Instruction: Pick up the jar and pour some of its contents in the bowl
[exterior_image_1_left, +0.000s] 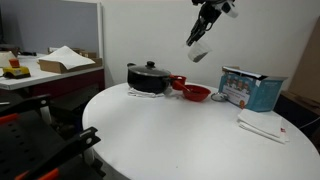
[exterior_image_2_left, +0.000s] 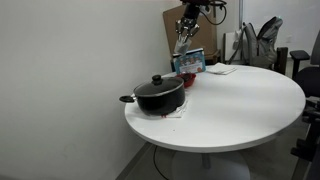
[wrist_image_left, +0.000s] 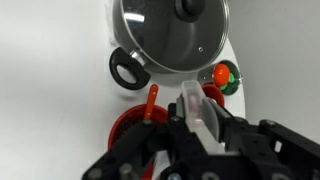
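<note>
The robot will set the small clear jar down with its gripper on the bare white tabletop (exterior_image_1_left: 200, 133) in front of the red bowl.
My gripper (exterior_image_1_left: 205, 20) is high above the table, shut on the small clear jar (exterior_image_1_left: 197, 52), which hangs tilted below it. The same shows in the exterior view from beyond the pot, with the gripper (exterior_image_2_left: 188, 18) above the jar (exterior_image_2_left: 183, 42). The red bowl (exterior_image_1_left: 196, 92) sits on the white table below the jar, right beside the black lidded pot (exterior_image_1_left: 150, 77). In the wrist view the jar (wrist_image_left: 195, 100) lies between my fingers (wrist_image_left: 200, 118). The red bowl (wrist_image_left: 125, 128) with an orange handle in it shows below left. The jar's contents cannot be made out.
A blue box (exterior_image_1_left: 250, 88) stands on the round white table (exterior_image_1_left: 180, 140), with white cloth (exterior_image_1_left: 262, 127) beside it. A small red cup (exterior_image_1_left: 178, 82) sits between pot and bowl. A green and orange item (wrist_image_left: 225, 77) lies near the pot (wrist_image_left: 175, 30). A desk (exterior_image_1_left: 50, 70) stands behind.
</note>
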